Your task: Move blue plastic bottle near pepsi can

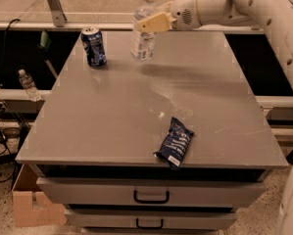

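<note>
Next, my gripper lets go of the plastic bottle on the table (117, 66) beside the pepsi can, toward the middle of the table.
The plastic bottle (144, 33), clear with a white cap and a white-and-blue label, is upright at the back of the grey table (121, 126), just above its top. My gripper (147, 22) comes in from the right and is shut on the bottle's upper body. The pepsi can (93, 46), dark blue with a silver top, stands upright at the back left of the table, a short way left of the bottle.
A flat dark blue snack bag (175, 142) lies near the table's front edge. A small clear bottle (27, 84) stands on a ledge off the table's left side. Drawers (151, 195) sit under the table. A cardboard box (31, 204) is on the floor.
</note>
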You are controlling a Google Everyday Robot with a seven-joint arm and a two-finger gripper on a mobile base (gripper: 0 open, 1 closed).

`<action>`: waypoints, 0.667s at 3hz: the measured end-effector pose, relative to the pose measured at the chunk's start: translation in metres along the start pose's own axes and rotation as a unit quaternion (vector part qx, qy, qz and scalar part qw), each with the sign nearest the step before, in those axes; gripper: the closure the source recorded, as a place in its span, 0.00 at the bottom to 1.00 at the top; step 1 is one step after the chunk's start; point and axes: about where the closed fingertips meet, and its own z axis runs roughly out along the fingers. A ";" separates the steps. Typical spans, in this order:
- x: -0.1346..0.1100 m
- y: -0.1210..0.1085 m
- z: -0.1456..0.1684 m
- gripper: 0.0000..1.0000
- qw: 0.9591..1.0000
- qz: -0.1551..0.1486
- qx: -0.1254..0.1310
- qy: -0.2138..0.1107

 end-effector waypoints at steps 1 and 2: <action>-0.014 0.023 0.032 1.00 0.999 -0.016 -0.037 -0.007; -0.019 0.031 0.057 1.00 0.998 -0.031 -0.052 0.002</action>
